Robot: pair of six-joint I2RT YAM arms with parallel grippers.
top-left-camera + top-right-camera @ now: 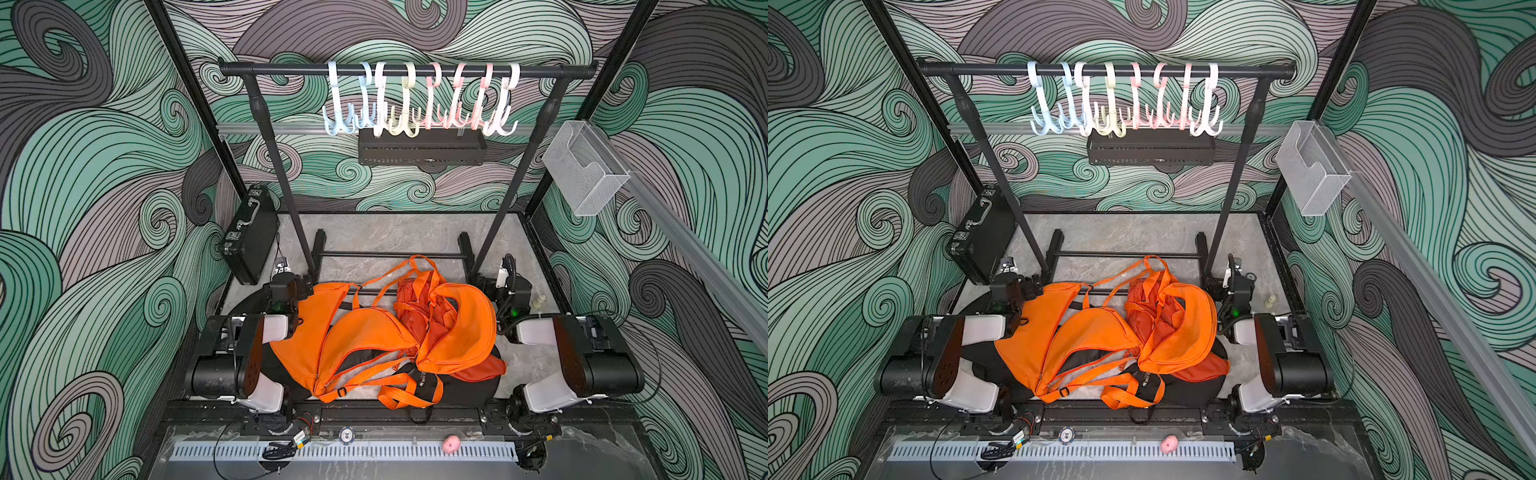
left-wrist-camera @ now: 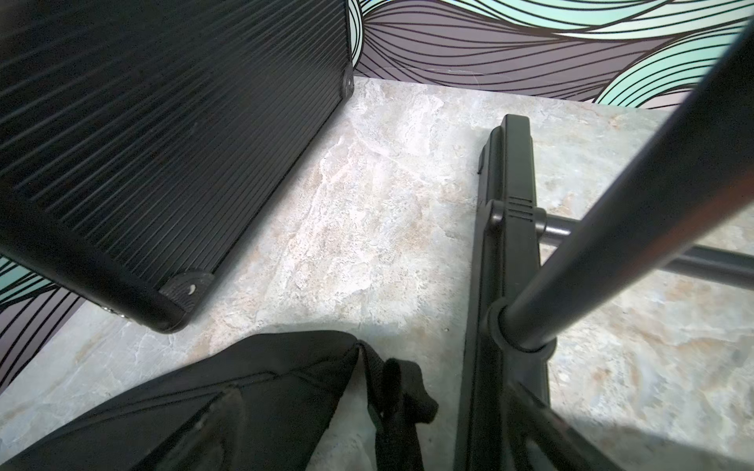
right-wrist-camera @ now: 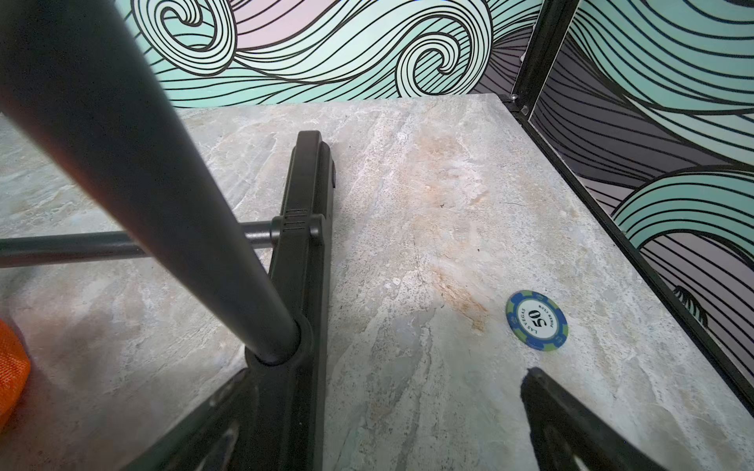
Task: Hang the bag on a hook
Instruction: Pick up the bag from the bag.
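I need to next reach inward with my right gripper and close it on the broad strap (image 1: 440, 298) at the top of the orange bag that is closest to it.
A pile of several orange bags (image 1: 365, 332) (image 1: 1092, 336) lies in the middle of the table, straps tangled, on top of black bags (image 1: 457, 390). Several pastel hooks (image 1: 419, 99) (image 1: 1125, 99) hang empty on the black rail (image 1: 291, 69). My left gripper (image 1: 297, 282) (image 2: 379, 440) stands open at the pile's left edge, over a black bag's strap (image 2: 391, 391), holding nothing. My right gripper (image 1: 494, 282) (image 3: 387, 428) is open at the pile's right edge beside the rack's foot (image 3: 306, 195), with bare table between its fingers. An orange bag's corner (image 3: 12, 367) shows in the right wrist view.
The rack's slanted poles (image 2: 612, 228) (image 3: 143, 183) rise close to both grippers. A black case (image 1: 249, 232) leans at the back left. A mesh basket (image 1: 582, 166) hangs on the right wall. A blue poker chip (image 3: 536, 319) lies right of the rack foot.
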